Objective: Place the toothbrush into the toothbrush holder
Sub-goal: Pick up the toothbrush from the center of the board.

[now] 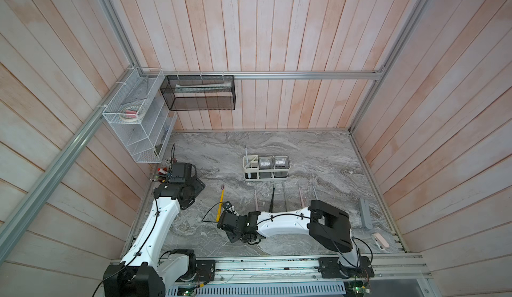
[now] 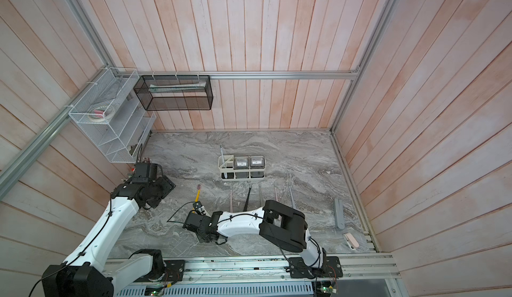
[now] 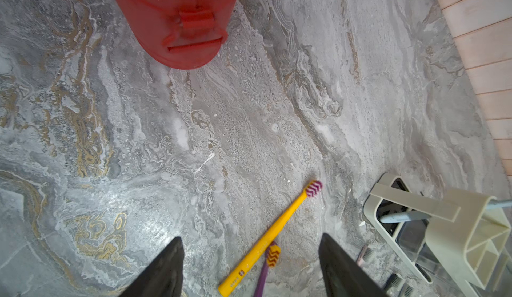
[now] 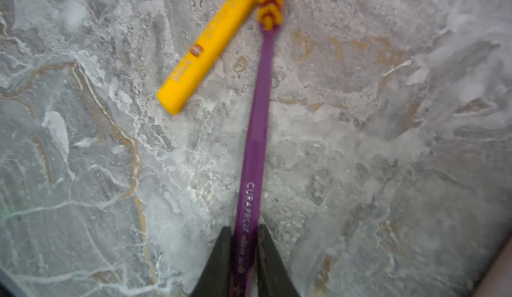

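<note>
Next, my left gripper will go to the purple toothbrush's head (image 1: 225, 204) (image 3: 272, 253) and close there, while my right gripper holds its handle.
A purple toothbrush (image 4: 256, 143) with yellow-and-red bristles runs straight out from my right gripper (image 4: 245, 229), which is shut on its handle low over the marble. Its head sits beside the handle of a yellow toothbrush (image 4: 210, 46) lying on the table (image 1: 221, 202). The cream-white toothbrush holder (image 1: 245, 168) stands mid-table beyond them, with a white toothbrush (image 1: 247, 157) upright in its divided slot and two clear cups beside it. My left gripper (image 3: 251, 236) hangs open at the left, above the marble. Its view shows both brushes and the holder (image 3: 454, 226).
A red cup of pens (image 3: 177, 24) stands by the left wall close to my left arm. Several more toothbrushes (image 1: 273, 198) lie in a row in front of the holder. A grey bar (image 1: 365, 212) and a pink object (image 1: 379, 240) lie at the right edge. Wire baskets hang on the left wall.
</note>
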`<state>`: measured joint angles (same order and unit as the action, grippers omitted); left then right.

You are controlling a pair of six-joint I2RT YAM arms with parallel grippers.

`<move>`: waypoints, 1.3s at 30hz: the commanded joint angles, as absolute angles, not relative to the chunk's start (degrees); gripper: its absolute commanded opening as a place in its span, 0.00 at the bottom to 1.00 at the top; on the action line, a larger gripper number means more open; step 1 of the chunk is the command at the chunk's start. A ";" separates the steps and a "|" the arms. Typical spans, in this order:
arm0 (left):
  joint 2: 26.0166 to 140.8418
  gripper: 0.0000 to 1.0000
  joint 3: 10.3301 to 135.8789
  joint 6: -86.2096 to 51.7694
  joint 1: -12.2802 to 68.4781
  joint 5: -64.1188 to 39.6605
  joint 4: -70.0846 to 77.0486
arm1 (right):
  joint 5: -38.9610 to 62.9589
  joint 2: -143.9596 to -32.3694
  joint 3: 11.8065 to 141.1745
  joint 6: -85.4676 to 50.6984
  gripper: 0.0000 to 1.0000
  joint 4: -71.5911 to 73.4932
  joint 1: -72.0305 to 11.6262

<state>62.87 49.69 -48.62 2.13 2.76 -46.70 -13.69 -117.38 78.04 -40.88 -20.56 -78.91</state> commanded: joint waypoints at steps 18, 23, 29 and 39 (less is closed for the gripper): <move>70.08 0.78 50.13 -48.73 1.93 -10.07 -42.51 | -20.33 -108.72 76.06 -35.99 0.08 -25.00 -76.83; 72.82 0.78 53.29 -50.41 5.38 -9.42 -43.47 | -20.01 -108.01 78.46 -32.76 0.08 -24.51 -77.62; 75.81 0.78 57.31 -52.85 10.59 -5.73 -45.41 | -19.22 -111.93 82.86 -31.31 0.06 -25.87 -78.73; 78.60 0.76 58.19 -54.05 14.76 -2.73 -45.88 | -23.61 -111.36 84.58 -31.71 0.05 -27.60 -79.06</move>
<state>78.37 57.45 -53.39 14.57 -4.86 -44.49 -20.14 -110.87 82.67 -32.05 -25.04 -78.98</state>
